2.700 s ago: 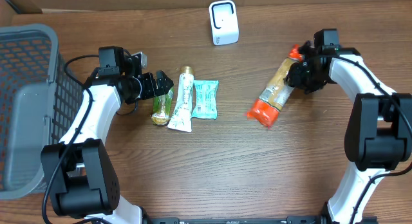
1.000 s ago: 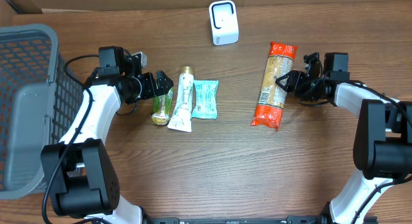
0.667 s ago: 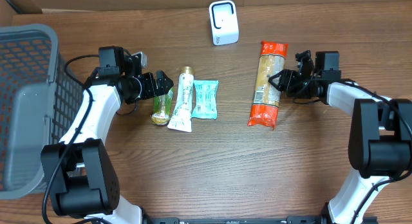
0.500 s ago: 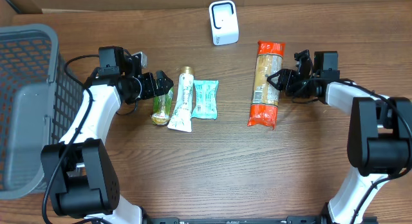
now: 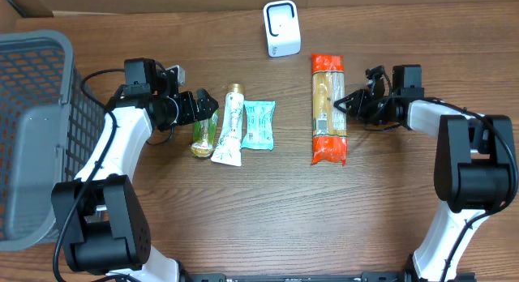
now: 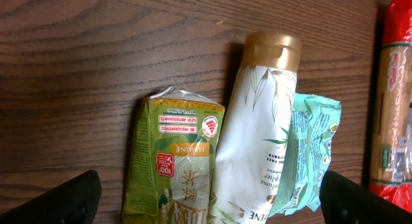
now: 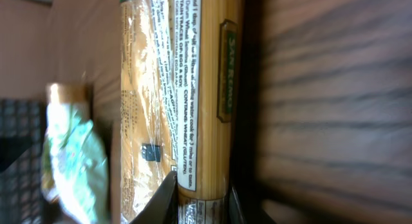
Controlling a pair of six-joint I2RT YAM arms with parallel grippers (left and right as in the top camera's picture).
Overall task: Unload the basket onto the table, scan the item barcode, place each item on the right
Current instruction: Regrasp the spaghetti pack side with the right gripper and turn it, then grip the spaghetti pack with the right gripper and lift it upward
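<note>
My right gripper is pinching only the side edge of the spaghetti packet, so I will turn the packet up onto its narrow side and grip it deeper across its middle [image 5: 328, 105] before scanning.
A long spaghetti packet [image 5: 328, 109] with orange-red ends lies on the wood table, pointing toward the white barcode scanner [image 5: 281, 28] at the back. My right gripper [image 5: 345, 104] reaches in from the right and is shut on the packet's middle. In the right wrist view the packet [image 7: 187, 89] sits squeezed between both dark fingers [image 7: 158, 201] of that gripper [image 7: 203, 199]. My left gripper [image 5: 203, 112] hangs open over the green tea packet [image 6: 174, 159], holding nothing. Its left fingertip [image 6: 64, 198] is wide of the goods.
A white tube with a gold cap [image 5: 230, 130] and a teal packet [image 5: 259, 124] lie beside the green tea packet [image 5: 203, 134]. A grey mesh basket [image 5: 32, 128] fills the left edge. Both arms' bases stand at the front corners.
My right gripper has closed on the spaghetti packet. The packet has slid left and turned straighter, its top end nearer the scanner. The left arm has not moved.
</note>
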